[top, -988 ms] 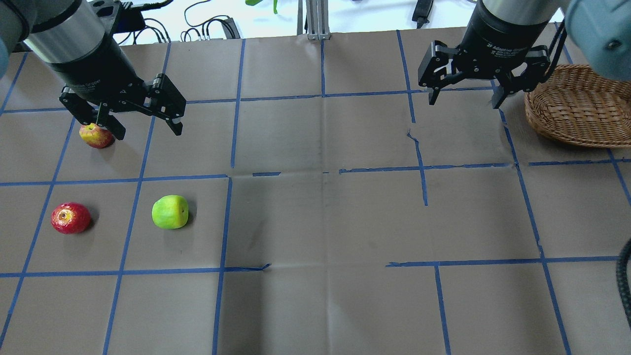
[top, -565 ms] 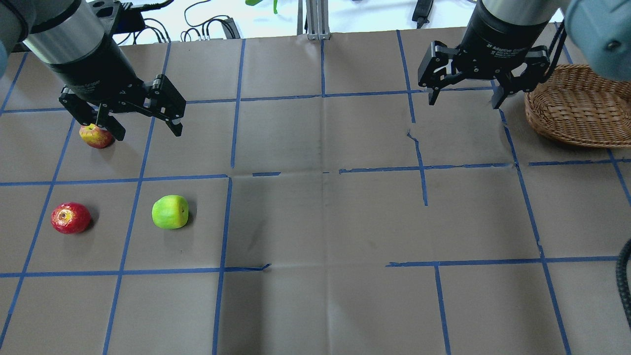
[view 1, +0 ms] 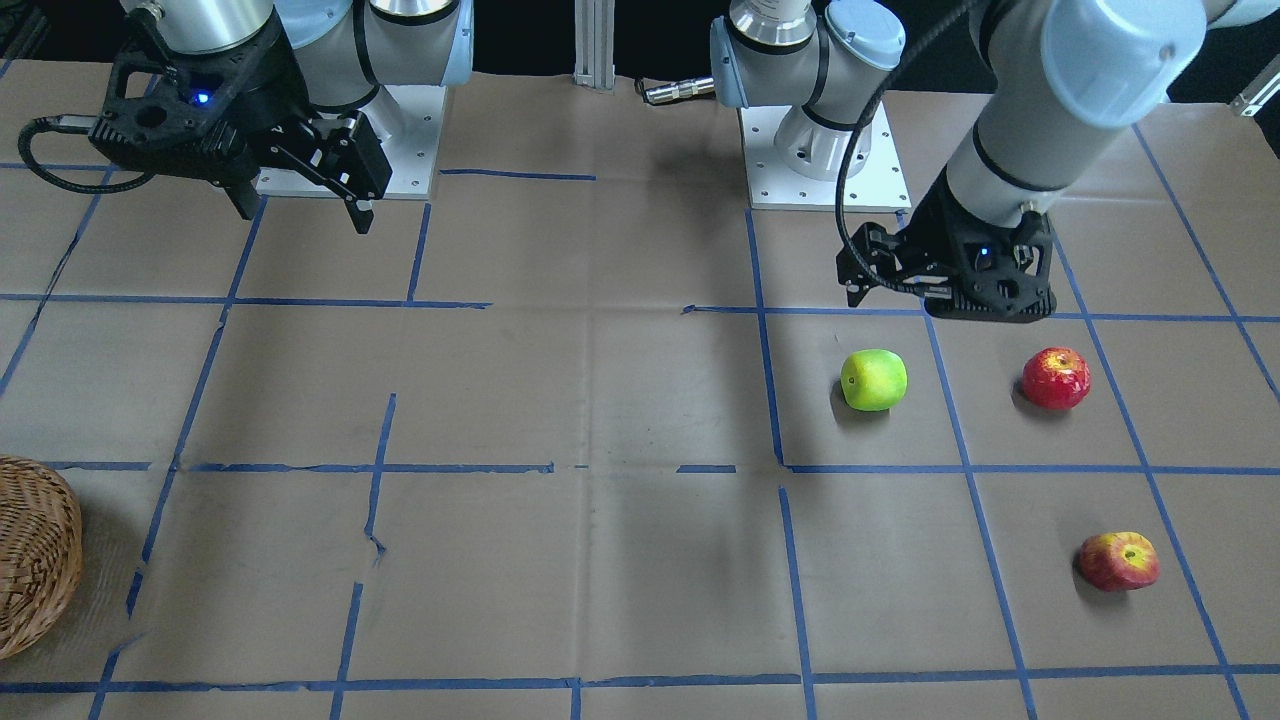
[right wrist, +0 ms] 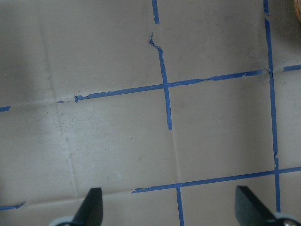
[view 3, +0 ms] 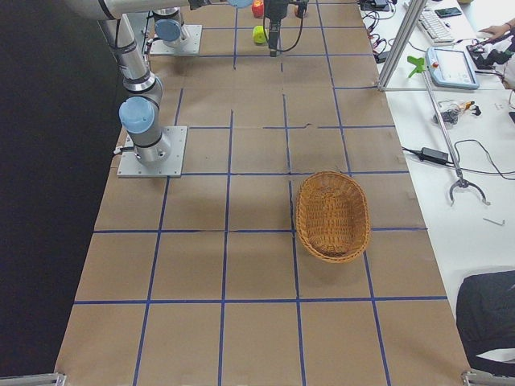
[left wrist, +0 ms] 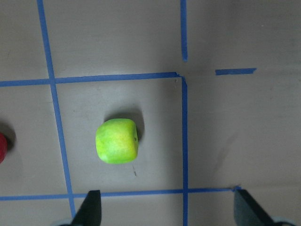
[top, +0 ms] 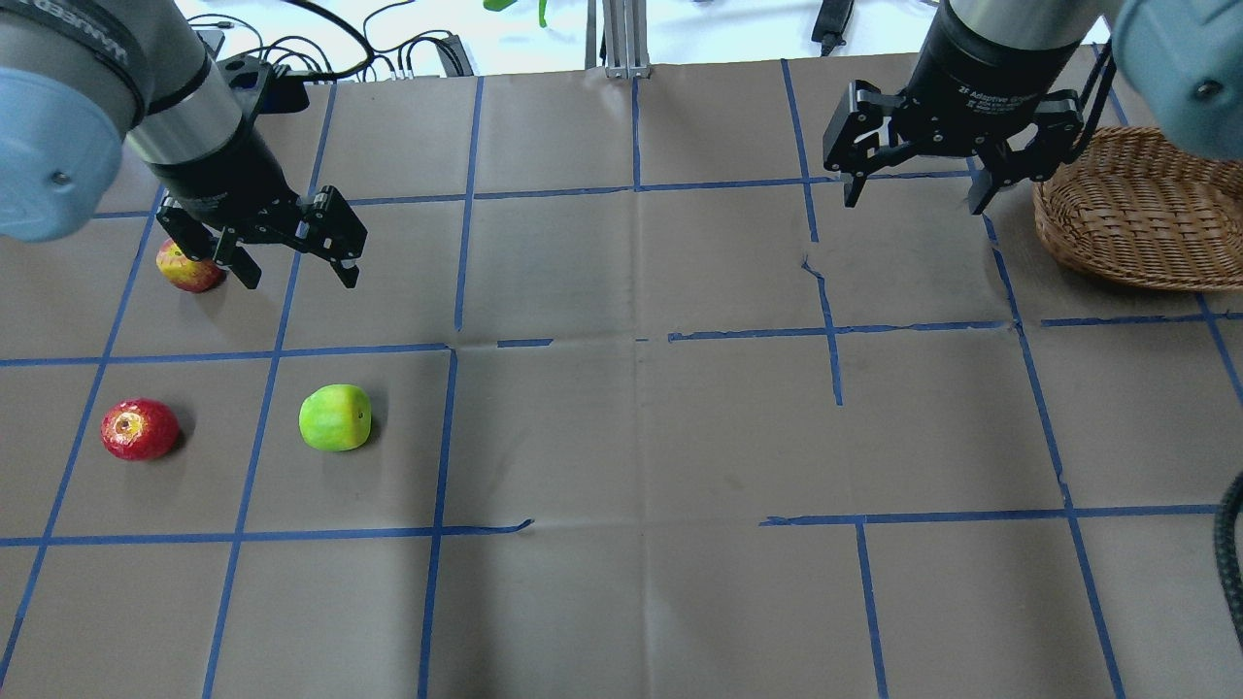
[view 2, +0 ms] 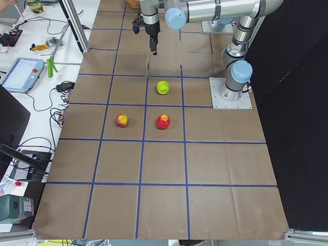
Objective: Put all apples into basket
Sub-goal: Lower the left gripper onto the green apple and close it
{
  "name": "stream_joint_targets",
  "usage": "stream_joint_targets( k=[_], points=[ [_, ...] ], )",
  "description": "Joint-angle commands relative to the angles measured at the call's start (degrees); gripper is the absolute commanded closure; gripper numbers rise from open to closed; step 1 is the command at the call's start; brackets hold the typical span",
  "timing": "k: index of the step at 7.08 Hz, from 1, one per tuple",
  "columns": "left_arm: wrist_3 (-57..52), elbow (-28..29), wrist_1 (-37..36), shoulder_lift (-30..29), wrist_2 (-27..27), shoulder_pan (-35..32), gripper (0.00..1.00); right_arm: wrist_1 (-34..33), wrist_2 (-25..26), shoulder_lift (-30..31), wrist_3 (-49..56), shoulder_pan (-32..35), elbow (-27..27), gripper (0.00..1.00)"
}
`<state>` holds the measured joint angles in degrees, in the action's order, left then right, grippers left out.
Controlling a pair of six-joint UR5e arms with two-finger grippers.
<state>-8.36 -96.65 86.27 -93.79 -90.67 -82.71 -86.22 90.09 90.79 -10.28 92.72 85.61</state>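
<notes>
The left gripper needs to next close around the sides of the lime green apple [view 1: 873, 380] [left wrist: 117, 141], leaving the deep red apple next to it for later.
The lime green apple [top: 335, 417] lies on the brown paper at the left and shows in the left wrist view [left wrist: 117, 141]. The deep red apple [top: 140, 429] lies to its left. The red and yellow apple [top: 189, 270] lies farther back, partly behind a finger of my left gripper [top: 298, 275]. That gripper is open and empty, above the table and behind the green apple. My right gripper [top: 914, 199] is open and empty, hovering just left of the wicker basket [top: 1136, 209], which holds no apple.
Blue tape lines grid the brown paper. The arm bases [view 1: 820, 150] stand at the table's near edge. Cables and a tablet [view 2: 20, 74] lie past the far edge. The basket also shows in the front view [view 1: 35, 555].
My left gripper has dropped lower and shifted slightly toward the green apple, still open. The right arm and the apples have not moved.
</notes>
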Motion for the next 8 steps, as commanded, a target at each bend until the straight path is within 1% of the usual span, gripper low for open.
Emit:
stream_joint_targets(
  k=[1,2,3,4,6,8],
  points=[
    [-0.43,-12.80,-13.35,-0.52,-0.03,4.73,0.01,0.00,0.00,-0.09,-0.01,-0.17,0.00,0.00],
    [-0.43,-18.43,-20.28,-0.51,0.05,6.58,0.01,0.00,0.00,-0.09,-0.01,-0.09,0.00,0.00],
    [-0.26,-21.80,-24.01,-1.12,0.06,6.77,0.02,0.00,0.00,-0.09,-0.01,-0.09,0.00,0.00],
    [-0.26,-23.48,-26.13,-1.39,-0.03,6.77,0.02,0.00,0.00,-0.09,-0.01,-0.09,0.00,0.00],
    [-0.26,-23.59,-26.68,-2.00,-0.03,7.29,0.03,0.26,0.00,0.00,-0.01,-0.17,0.00,0.00],
    [-0.35,-23.67,-27.73,-3.84,-0.21,7.82,0.03,0.35,0.00,0.00,-0.01,-0.09,0.00,0.00]
  ],
)
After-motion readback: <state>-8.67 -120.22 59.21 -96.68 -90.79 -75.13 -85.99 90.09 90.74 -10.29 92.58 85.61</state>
